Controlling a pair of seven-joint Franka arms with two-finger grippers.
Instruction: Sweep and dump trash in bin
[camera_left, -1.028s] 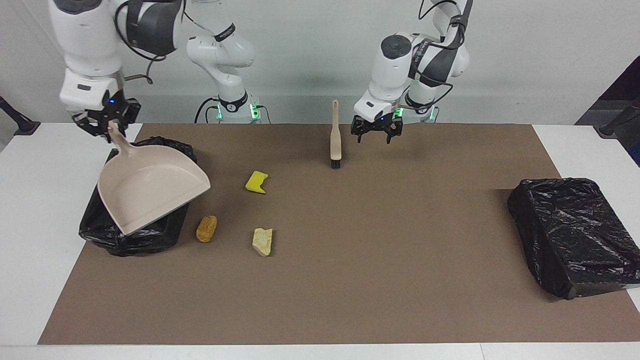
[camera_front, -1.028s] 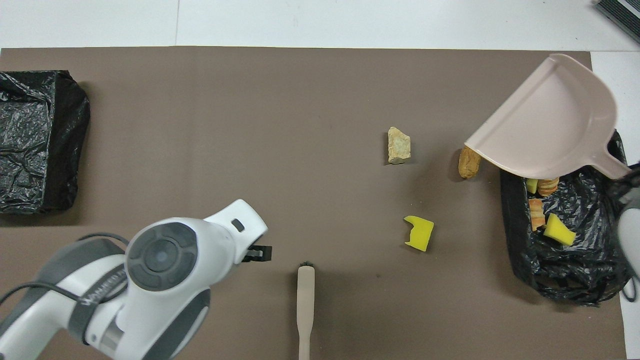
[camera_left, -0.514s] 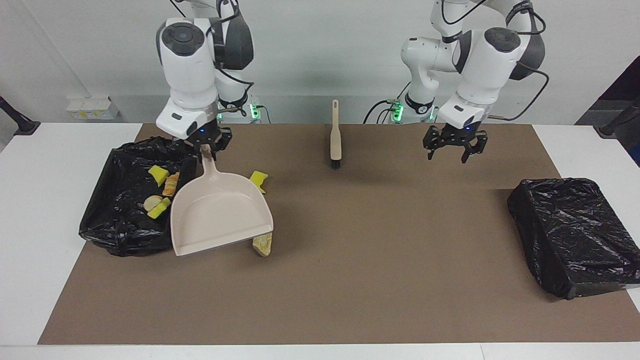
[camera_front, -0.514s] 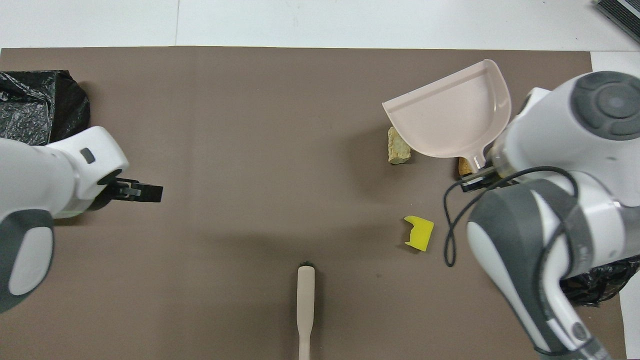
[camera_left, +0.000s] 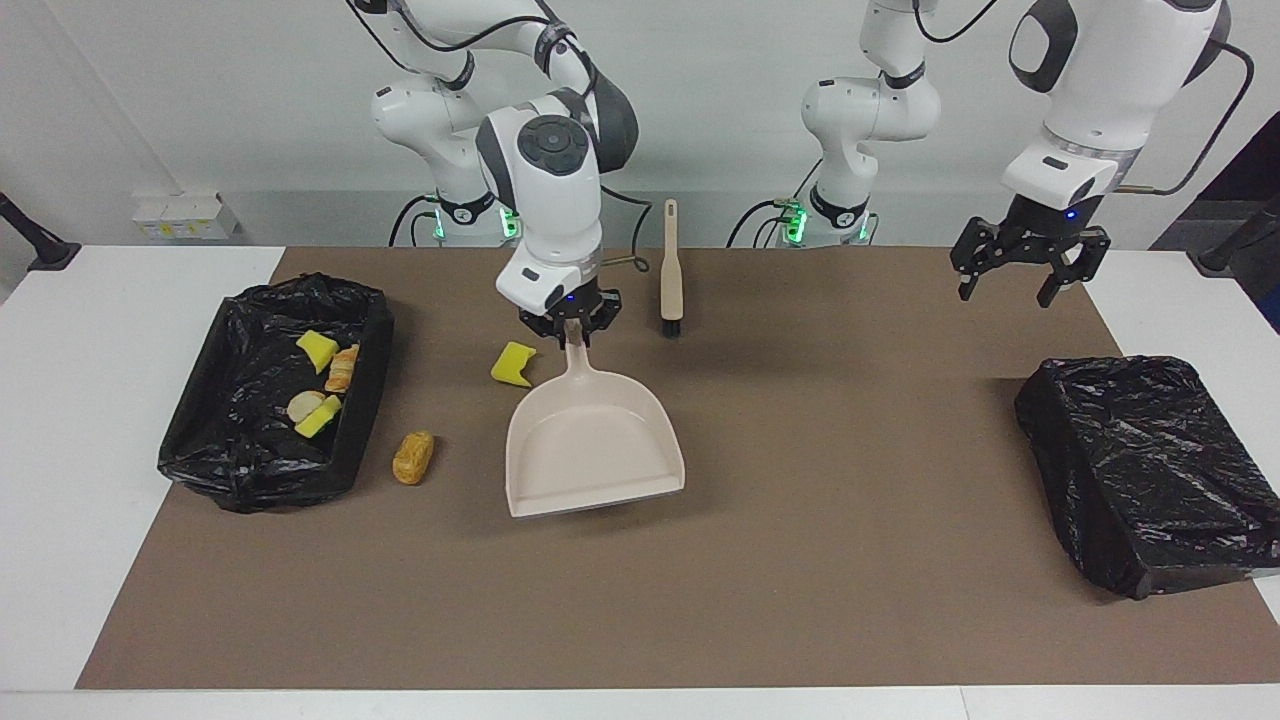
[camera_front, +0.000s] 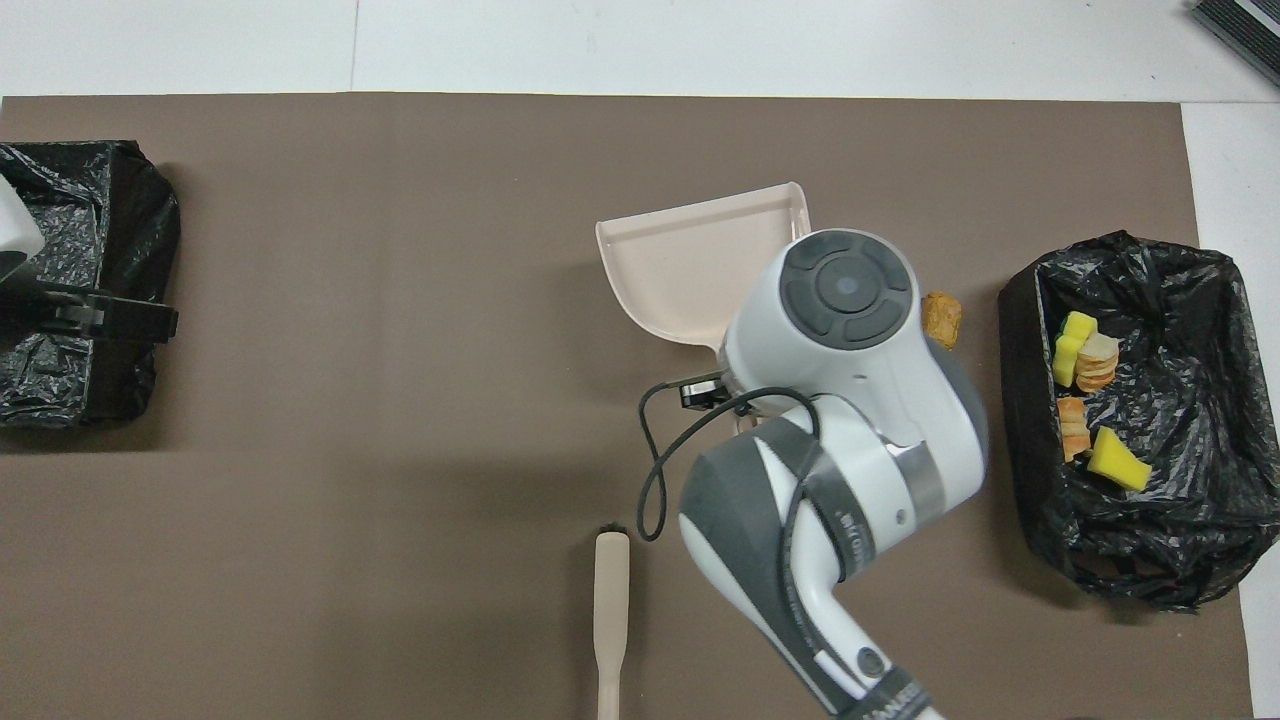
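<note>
I need to release the beige dustpan from my right gripper on the brown mat, straight (camera_front: 599, 312) beyond the beige brush, lined up with it.
My right gripper (camera_left: 572, 331) is shut on the handle of the beige dustpan (camera_left: 592, 440), which hangs low and tilted over the middle of the mat; in the overhead view the arm hides this gripper. A yellow sponge bit (camera_left: 513, 363) lies beside the handle. An orange-brown lump (camera_left: 413, 457) (camera_front: 941, 318) lies between the dustpan and the bin (camera_left: 215, 470) (camera_front: 1200, 560). The black-bagged bin at the right arm's end holds several trash pieces (camera_left: 318, 350) (camera_front: 1116, 460). My left gripper (camera_left: 1008, 292) hangs open and empty at the left arm's end.
A beige brush (camera_left: 671, 270) (camera_front: 611, 610) lies on the brown mat (camera_left: 800, 600) close to the robots. A second black-bagged bin (camera_left: 1150, 470) (camera_front: 80, 250) sits at the left arm's end, under my left gripper in the overhead view.
My right arm carried the dustpan from over the bin to the middle of the mat, covering the beige chunk. My left gripper swung from beside the brush to the left arm's end.
</note>
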